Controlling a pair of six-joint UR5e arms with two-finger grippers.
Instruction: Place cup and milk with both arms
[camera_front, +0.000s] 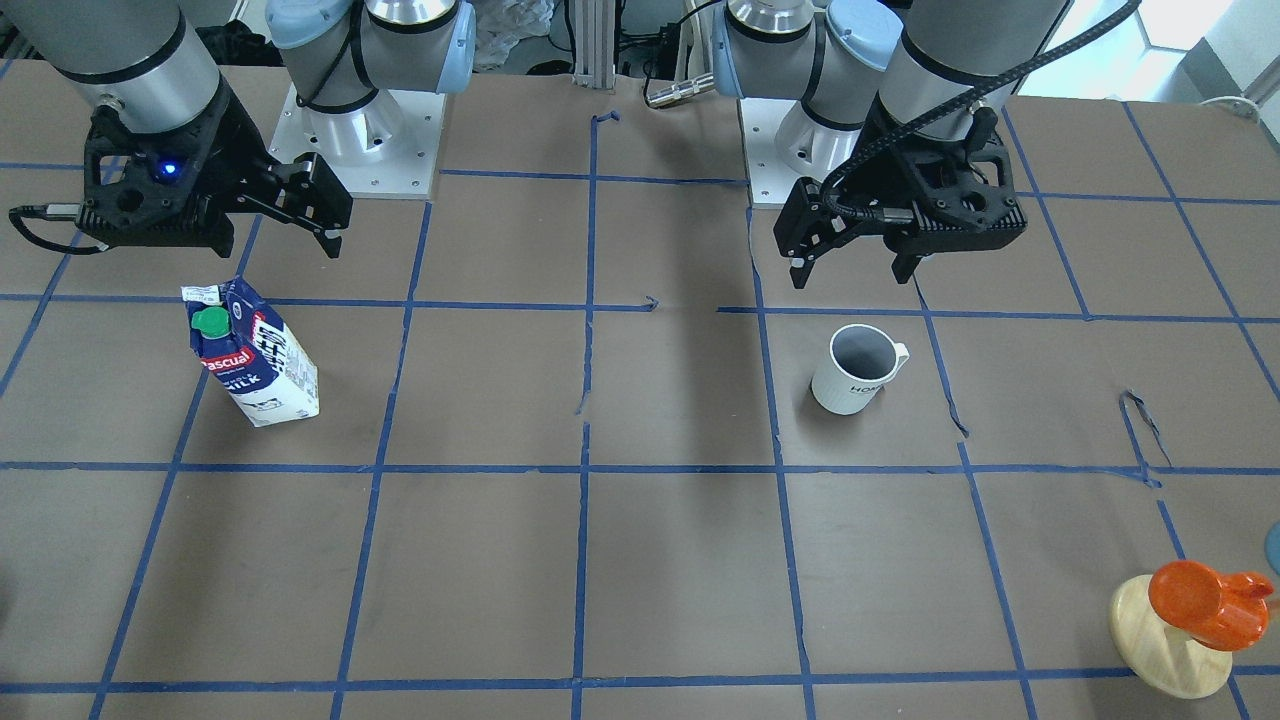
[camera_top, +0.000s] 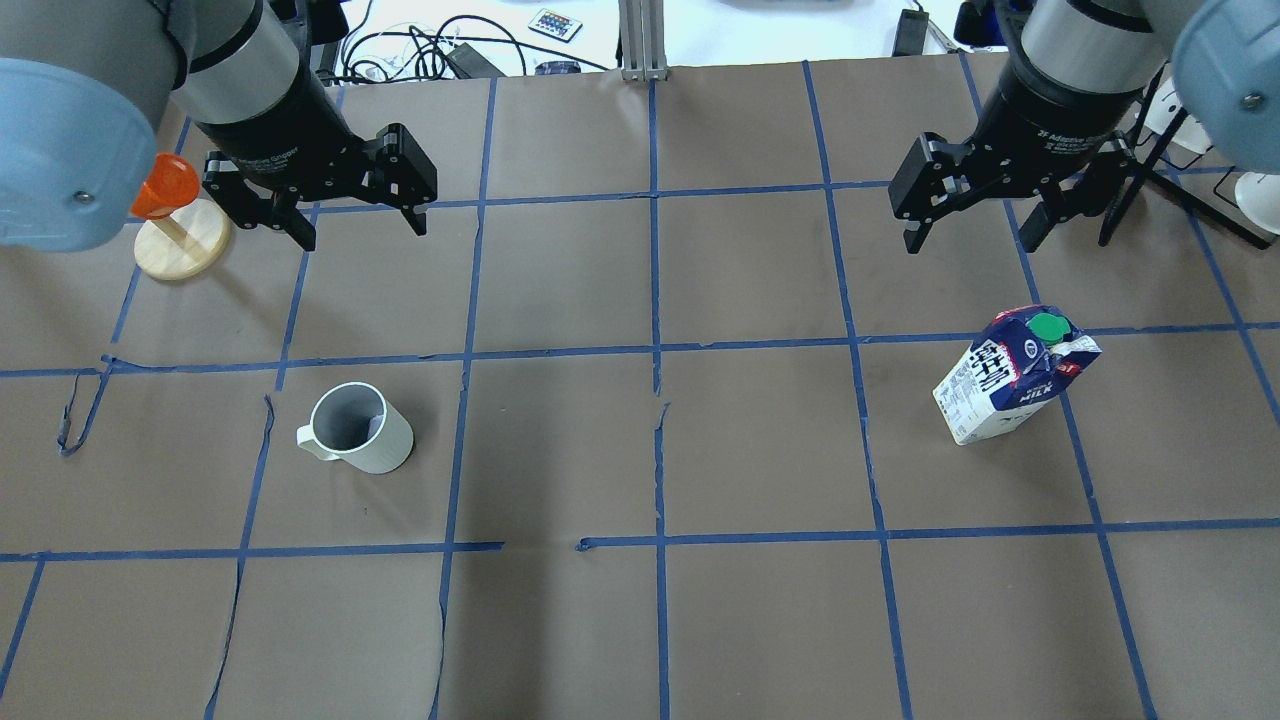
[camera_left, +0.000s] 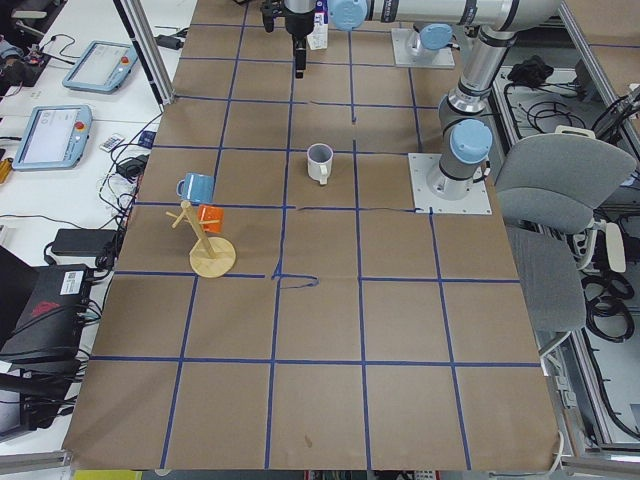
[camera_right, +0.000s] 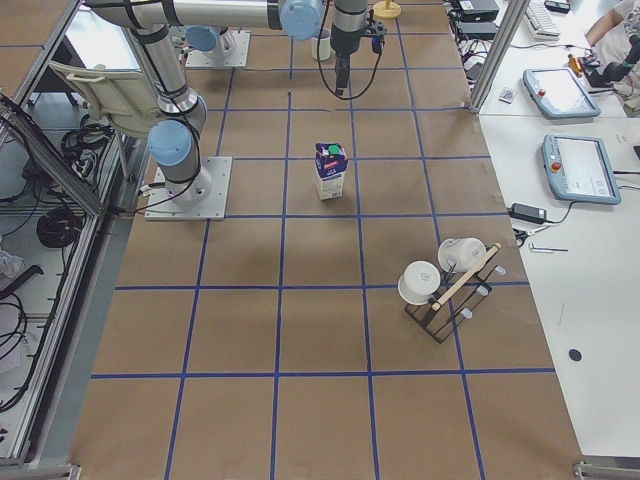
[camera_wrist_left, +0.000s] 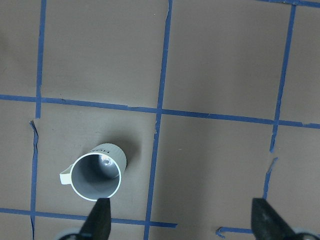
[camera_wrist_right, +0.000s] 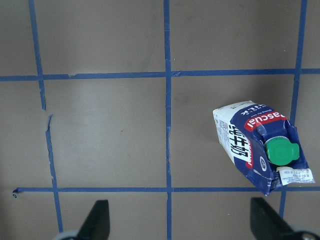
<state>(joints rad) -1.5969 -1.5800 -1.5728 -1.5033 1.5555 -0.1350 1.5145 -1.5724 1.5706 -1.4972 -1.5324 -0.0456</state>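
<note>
The robot's left gripper will close on the rim (camera_front: 831, 347) (camera_wrist_left: 120, 176) of the white cup, on the side opposite the cup's handle.
The white cup (camera_top: 360, 430) stands upright on the brown table, handle toward the view's left; it also shows in the front view (camera_front: 858, 370) and the left wrist view (camera_wrist_left: 97, 172). My left gripper (camera_top: 362, 232) hovers open and empty above the table beyond the cup, which sits well clear of both fingers (camera_wrist_left: 98, 220). The blue and white milk (camera_top: 1010, 375) stands upright with its green cap up; it also shows in the front view (camera_front: 255, 350) and the right wrist view (camera_wrist_right: 257, 145). My right gripper (camera_top: 970, 243) hovers open and empty above and beyond it.
An orange cup on a round wooden stand (camera_top: 165, 185) is at the far left corner, close to my left arm. A rack with white cups (camera_right: 445, 285) stands at the right end of the table. Blue tape lines grid the brown paper (camera_top: 650, 450).
</note>
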